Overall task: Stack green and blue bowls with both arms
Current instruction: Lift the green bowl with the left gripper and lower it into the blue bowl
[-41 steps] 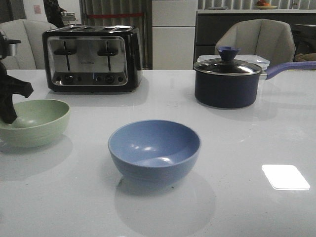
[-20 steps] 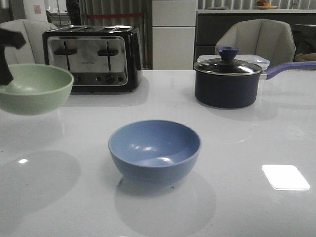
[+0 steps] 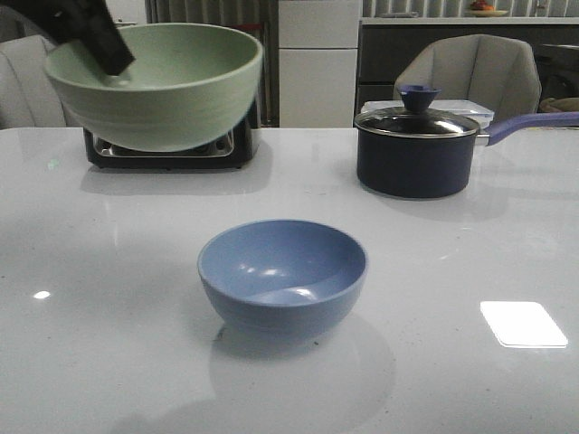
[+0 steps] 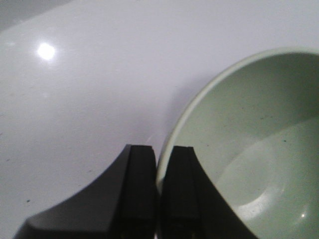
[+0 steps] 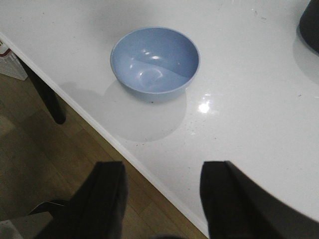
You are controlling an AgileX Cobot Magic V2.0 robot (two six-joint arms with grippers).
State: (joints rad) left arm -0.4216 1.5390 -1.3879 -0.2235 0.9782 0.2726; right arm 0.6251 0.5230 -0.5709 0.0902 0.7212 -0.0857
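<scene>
My left gripper needs to release the green bowl inside the empty blue bowl (image 3: 282, 250) on the white table.
My left gripper (image 3: 109, 54) is shut on the rim of the pale green bowl (image 3: 158, 86) and holds it high above the table at the left. In the left wrist view the two fingers (image 4: 141, 184) pinch the green bowl's rim (image 4: 169, 144), one outside and one inside the green bowl (image 4: 254, 149). The blue bowl (image 3: 282, 276) sits upright on the white table (image 3: 452, 253) in the middle, empty. My right gripper (image 5: 162, 172) is open and empty, high over the table's front edge, with the blue bowl (image 5: 155, 62) ahead of it. It does not show in the front view.
A dark navy saucepan (image 3: 416, 149) with a lid and a long handle stands at the back right. A toaster (image 3: 167, 149) stands at the back left, mostly hidden behind the green bowl. The table's front edge (image 5: 124, 149) and wooden floor show in the right wrist view.
My left gripper has lifted the green bowl from the table at the left, up and to the right, nearer the camera. The blue bowl has not moved.
</scene>
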